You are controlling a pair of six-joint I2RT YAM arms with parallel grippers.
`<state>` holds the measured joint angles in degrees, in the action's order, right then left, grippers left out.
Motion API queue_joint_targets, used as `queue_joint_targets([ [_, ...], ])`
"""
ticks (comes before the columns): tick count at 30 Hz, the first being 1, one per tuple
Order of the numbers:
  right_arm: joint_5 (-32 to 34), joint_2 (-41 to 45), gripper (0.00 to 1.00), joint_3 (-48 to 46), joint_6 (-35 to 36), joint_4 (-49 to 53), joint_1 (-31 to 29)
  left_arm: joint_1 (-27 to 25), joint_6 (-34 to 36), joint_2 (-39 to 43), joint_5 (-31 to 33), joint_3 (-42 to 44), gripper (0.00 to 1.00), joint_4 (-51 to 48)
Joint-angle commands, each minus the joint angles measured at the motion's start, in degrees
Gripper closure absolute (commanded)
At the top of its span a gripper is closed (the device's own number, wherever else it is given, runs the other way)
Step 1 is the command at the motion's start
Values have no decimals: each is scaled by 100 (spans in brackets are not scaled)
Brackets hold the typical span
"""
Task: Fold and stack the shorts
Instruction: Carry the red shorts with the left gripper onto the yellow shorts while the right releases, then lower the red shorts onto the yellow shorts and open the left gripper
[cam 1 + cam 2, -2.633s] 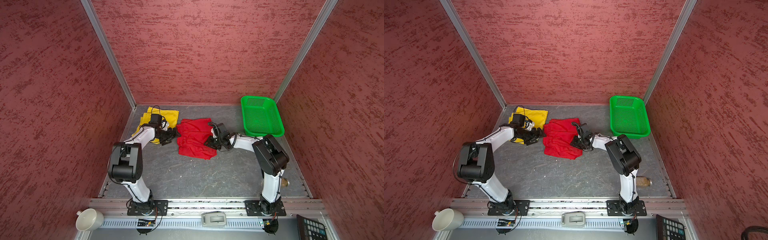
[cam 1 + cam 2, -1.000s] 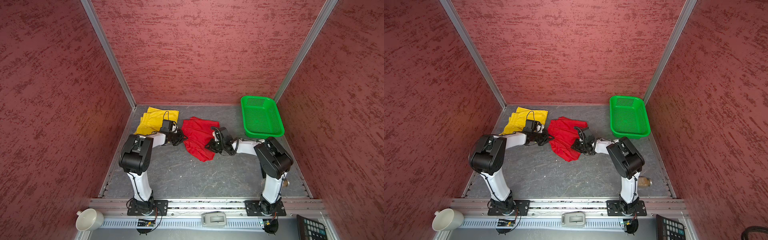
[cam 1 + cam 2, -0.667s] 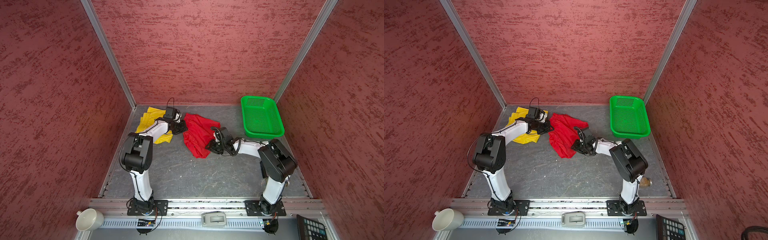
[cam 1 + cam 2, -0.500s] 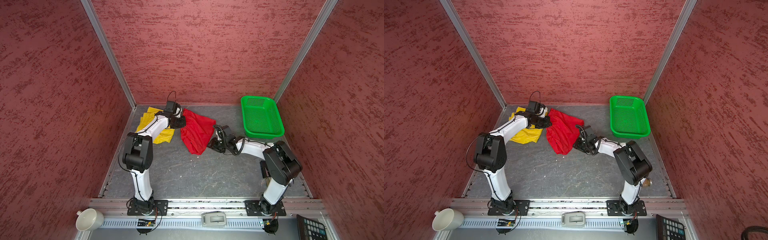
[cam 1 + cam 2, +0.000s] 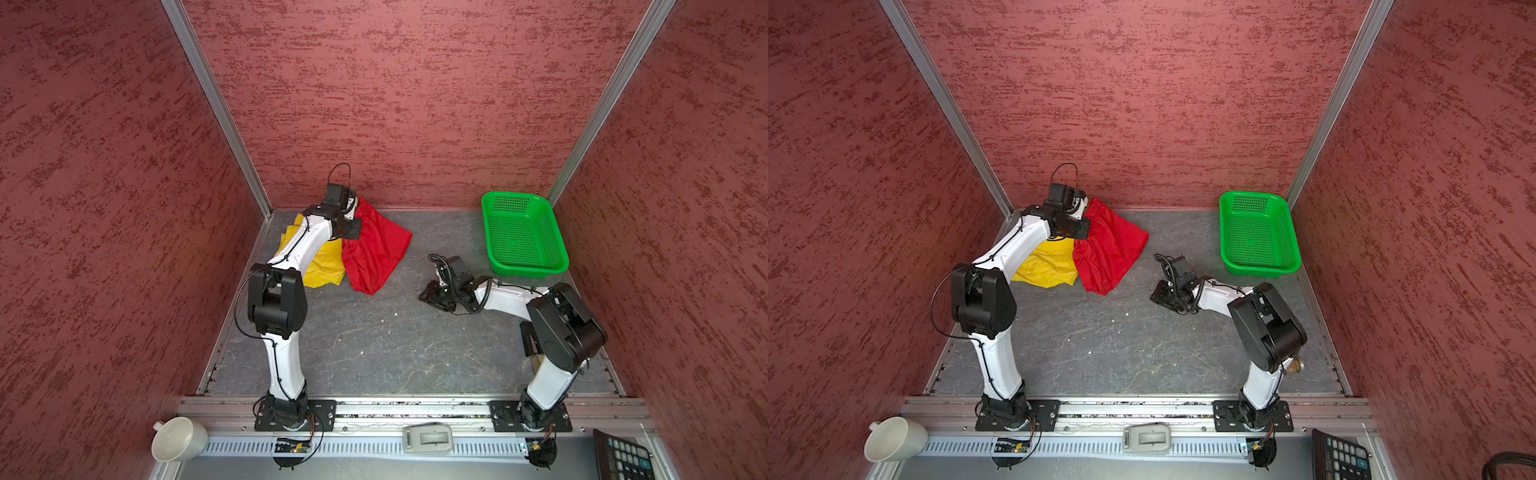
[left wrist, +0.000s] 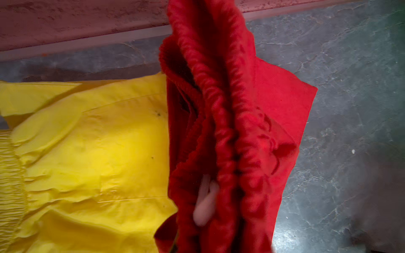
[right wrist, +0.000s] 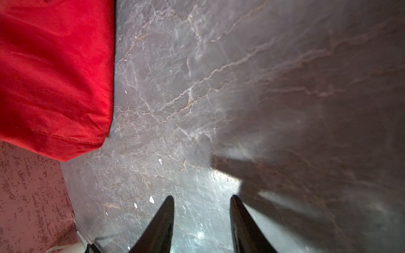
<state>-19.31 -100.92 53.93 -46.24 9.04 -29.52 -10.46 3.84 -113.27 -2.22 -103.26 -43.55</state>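
Observation:
My left gripper has the red shorts. It will let go of them on top of the flat yellow shorts (image 5: 324,249) (image 6: 126,130).
The red shorts (image 5: 378,249) (image 5: 1108,253) hang by their gathered waistband (image 6: 219,109) from my left gripper (image 5: 353,206) (image 5: 1082,209), which is shut on them high at the back wall. Their lower end rests on the grey table. The fabric hides the left fingers in the left wrist view. The yellow shorts (image 5: 322,266) (image 5: 1046,262) (image 6: 98,142) lie flat beside and partly under the red pair and my left arm. My right gripper (image 5: 430,293) (image 5: 1158,297) (image 7: 200,198) is open and holds nothing, low over bare table, well right of the red shorts (image 7: 54,76).
A green perforated basket (image 5: 521,237) (image 5: 1256,232) stands at the back right. Red textured walls close in the back and both sides. Off the table's front rail are a white cup (image 5: 178,438), a grey device (image 5: 428,438) and a calculator (image 5: 623,455).
My left gripper has carried the red shorts' waistband up and back towards the wall, next to the yellow pair. My right gripper has let go of the red shorts, opened and drawn away rightward.

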Motion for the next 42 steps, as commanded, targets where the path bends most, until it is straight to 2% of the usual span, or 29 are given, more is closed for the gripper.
queue_joint_targets([
  [1,78,72,56,-23,-35,-12,34,215,192,105,211,-252,100,-8],
  [8,61,41,57,-49,-53,-4,34,492,63,334,73,-245,100,-143],
  [13,64,37,57,-23,-39,66,34,644,-140,605,-288,-118,100,-67],
  [20,87,72,56,-14,-38,109,29,778,-215,873,-275,-96,100,26],
  [27,104,71,57,-18,-41,126,34,1159,-438,888,-216,201,100,195],
  [32,97,38,57,-61,-35,105,34,1563,-712,584,-155,344,99,174],
  [37,93,44,57,-80,-44,89,34,1924,-1040,122,-98,360,87,157],
  [38,98,47,57,-83,-44,82,34,2005,-1118,15,-85,316,80,120],
  [39,108,71,56,-84,-48,74,34,2077,-1175,-66,-73,289,71,85],
  [41,115,111,56,-63,-42,89,32,2223,-1298,-206,37,183,44,-49],
  [42,118,138,56,-51,-38,89,34,2256,-1337,-215,90,143,36,-118],
])
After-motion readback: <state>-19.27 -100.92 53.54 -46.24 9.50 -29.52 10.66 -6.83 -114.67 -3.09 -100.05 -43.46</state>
